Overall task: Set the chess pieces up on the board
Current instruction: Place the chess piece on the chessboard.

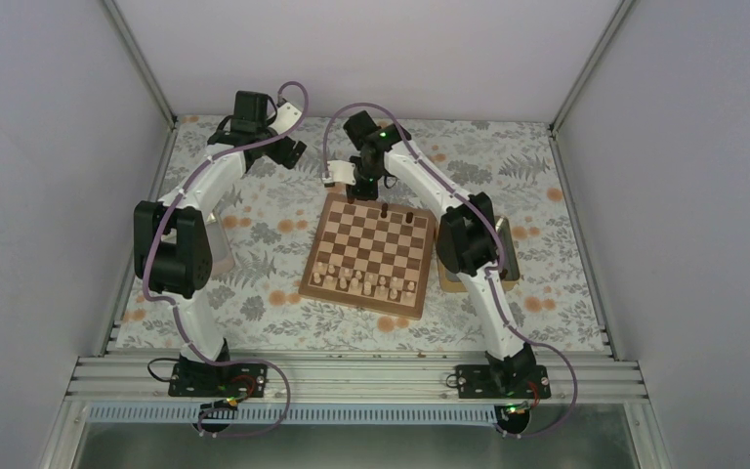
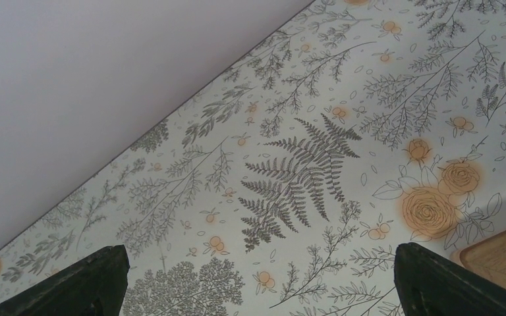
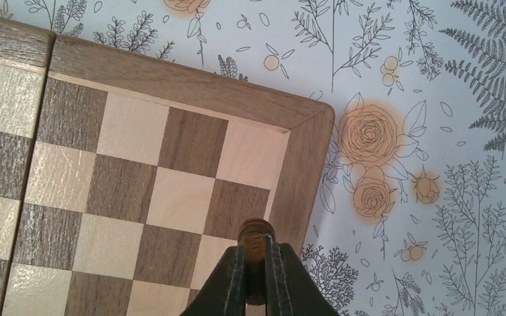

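Note:
My right gripper is holding the dark brown chess piece. It will let go of the piece on the dark square (image 1: 350,206) (image 3: 236,211) beside the far light corner square.
The chessboard (image 1: 371,244) lies in the middle of the flowered cloth. Two dark brown chess pieces (image 1: 384,209) stand on its far rows. Pale chessmen (image 1: 366,283) fill its near rows. My right gripper (image 1: 362,189) hangs over the board's far left corner. In the right wrist view it (image 3: 257,255) is shut on a dark brown chess piece (image 3: 256,232), held above the board's (image 3: 191,85) corner squares beside the border. My left gripper (image 1: 293,153) is open and empty over the cloth, far left of the board. Its fingers (image 2: 99,280) stand wide apart.
A tan-rimmed tray (image 1: 508,259) lies right of the board, partly under the right arm. Another container (image 1: 220,244) lies behind the left arm. A pale wooden corner (image 2: 501,253) shows at the left wrist view's lower right. Walls close the back and sides.

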Robot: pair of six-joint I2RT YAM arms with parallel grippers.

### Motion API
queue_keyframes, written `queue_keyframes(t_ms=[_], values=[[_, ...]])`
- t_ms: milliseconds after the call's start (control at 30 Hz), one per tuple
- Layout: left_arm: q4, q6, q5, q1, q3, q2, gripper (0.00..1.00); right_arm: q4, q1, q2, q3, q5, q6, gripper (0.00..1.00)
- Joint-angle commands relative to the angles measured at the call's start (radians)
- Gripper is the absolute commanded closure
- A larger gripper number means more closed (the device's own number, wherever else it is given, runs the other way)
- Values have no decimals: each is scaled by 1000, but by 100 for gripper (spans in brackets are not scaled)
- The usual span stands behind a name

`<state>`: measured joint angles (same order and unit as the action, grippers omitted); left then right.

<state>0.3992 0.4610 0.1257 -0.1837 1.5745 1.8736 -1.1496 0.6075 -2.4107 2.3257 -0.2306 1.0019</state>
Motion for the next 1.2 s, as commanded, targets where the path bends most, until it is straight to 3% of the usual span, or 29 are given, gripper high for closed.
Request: queue_keyframes(t_ms=[0,1167], values=[[6,7,21,-5,4,-22,0,-22,5,-23,1,-37,12,96],[6,4,29,-5,4,-23,0,-2,18,-55,-26,-40,11,96]])
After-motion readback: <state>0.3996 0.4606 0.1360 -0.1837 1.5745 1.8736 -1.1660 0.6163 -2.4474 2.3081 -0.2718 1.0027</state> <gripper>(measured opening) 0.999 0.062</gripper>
